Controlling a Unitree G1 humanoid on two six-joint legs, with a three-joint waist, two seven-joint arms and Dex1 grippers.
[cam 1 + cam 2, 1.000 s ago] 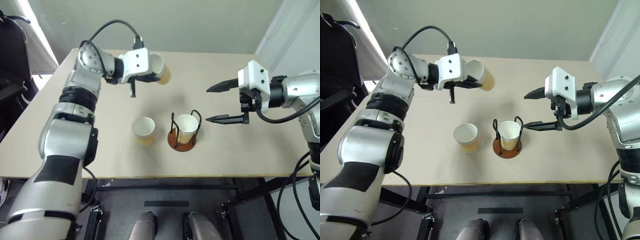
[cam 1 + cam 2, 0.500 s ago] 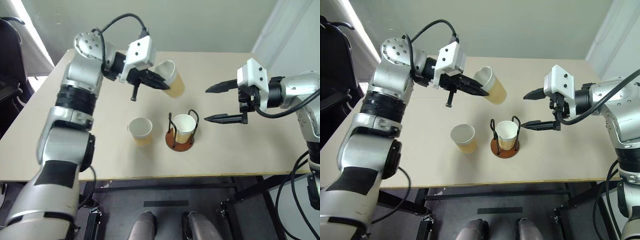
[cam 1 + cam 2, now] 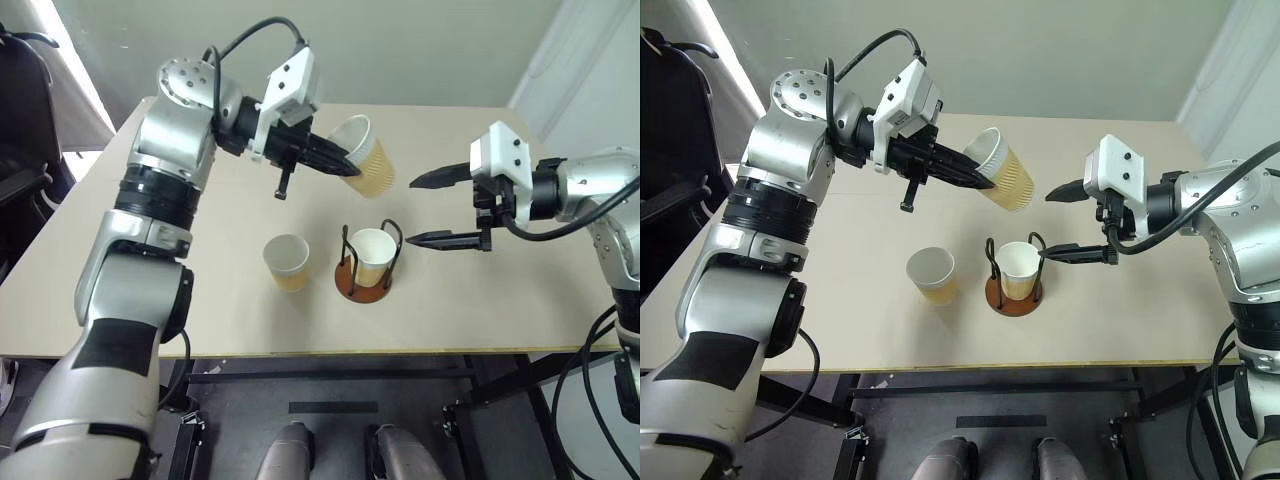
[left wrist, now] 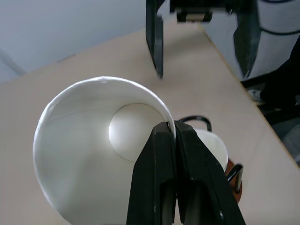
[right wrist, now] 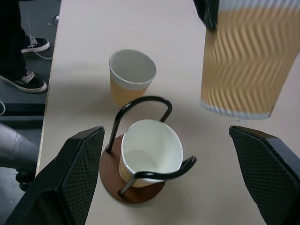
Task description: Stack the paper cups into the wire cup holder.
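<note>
My left gripper will let go of the tan paper cup inside the second paper cup [image 3: 372, 248] [image 4: 211, 149] between the holder's black wire loops.
My left gripper [image 3: 343, 167] is shut on the rim of a tan paper cup [image 3: 370, 165], holding it tilted in the air above and just behind the wire cup holder [image 3: 347, 287]. In the left wrist view its fingers [image 4: 157, 178] pinch the cup's wall [image 4: 84, 150]. A second paper cup [image 3: 373, 252] stands inside the holder's black wire loops. A third cup [image 3: 287, 260] stands upright on the table just left of the holder. My right gripper [image 3: 413, 211] hangs open to the right of the holder, with nothing between its fingers.
The beige table [image 3: 500, 300] has its front edge close below the holder. A dark chair [image 3: 20, 110] stands off the table's left side. A person's shoes [image 5: 28, 61] show on the floor beyond the table in the right wrist view.
My left gripper has carried its cup to the right and nearer, from the far side of the table to above the holder, tipping its base downward. The right gripper has stayed in place.
</note>
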